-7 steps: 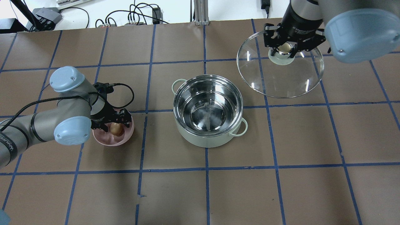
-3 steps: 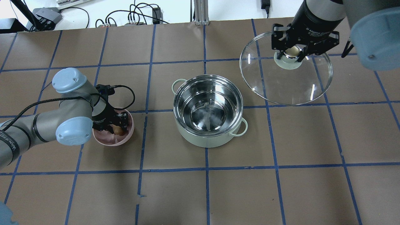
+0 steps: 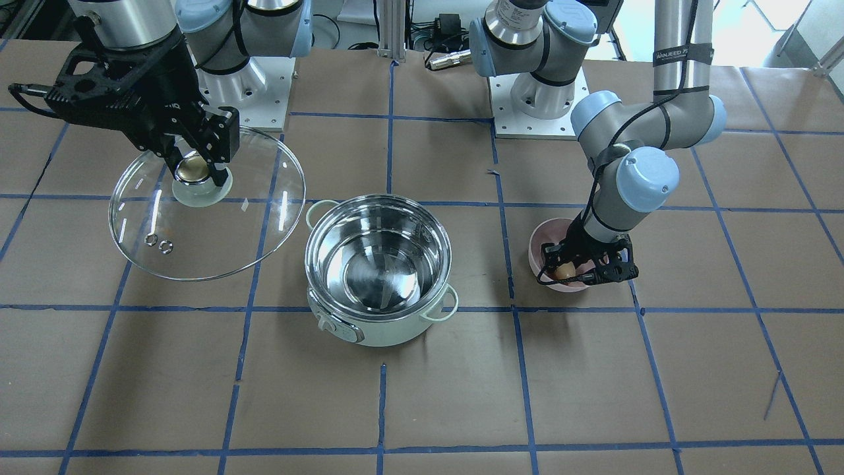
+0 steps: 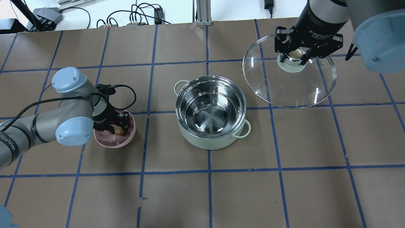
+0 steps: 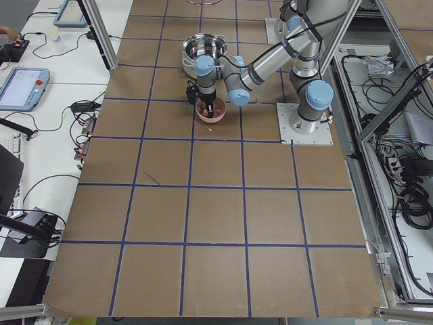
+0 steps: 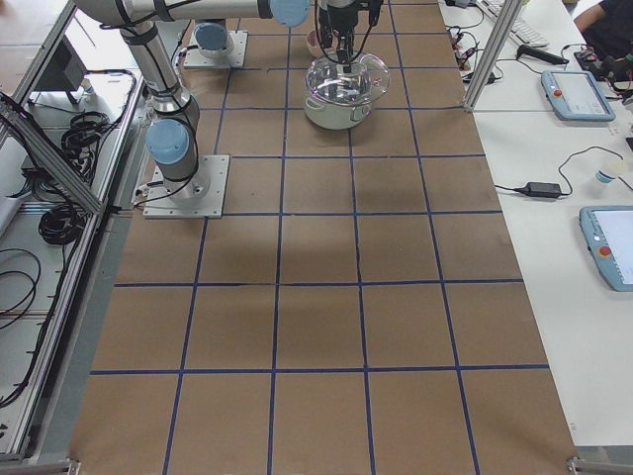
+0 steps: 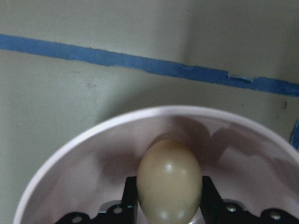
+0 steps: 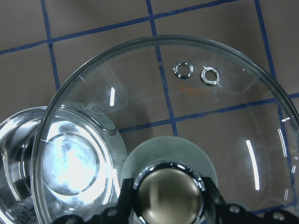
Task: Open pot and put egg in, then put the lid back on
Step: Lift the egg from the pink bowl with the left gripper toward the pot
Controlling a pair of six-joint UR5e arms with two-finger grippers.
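Observation:
Next, my left gripper releases the egg high up at the opening of the mint-green pot, over the side of the pot's steel bottom nearest the pink bowl (image 3: 404, 278).
The mint-green pot (image 4: 193, 136) stands open in the table's middle, its steel inside empty; it also shows in the front view (image 3: 389, 335). My right gripper (image 4: 295, 54) is shut on the cream-gold knob of the glass lid (image 4: 291, 87) and holds it in the air, right of and beyond the pot. The lid also shows in the front view (image 3: 211, 237) and the right wrist view (image 8: 210, 121). My left gripper (image 4: 117, 129) reaches into a pink bowl (image 4: 109, 144), its fingers closed on both sides of the tan egg (image 7: 169, 179). The egg is low inside the bowl.
The pink bowl (image 3: 537, 241) sits left of the pot with a gap of bare brown paper between them. Blue tape lines grid the table. Cables and power bricks (image 4: 139, 15) lie beyond the far edge.
My right gripper has carried the lid further right, away from the pot. My left gripper has sunk lower into the pink bowl and its fingers have closed in on the egg.

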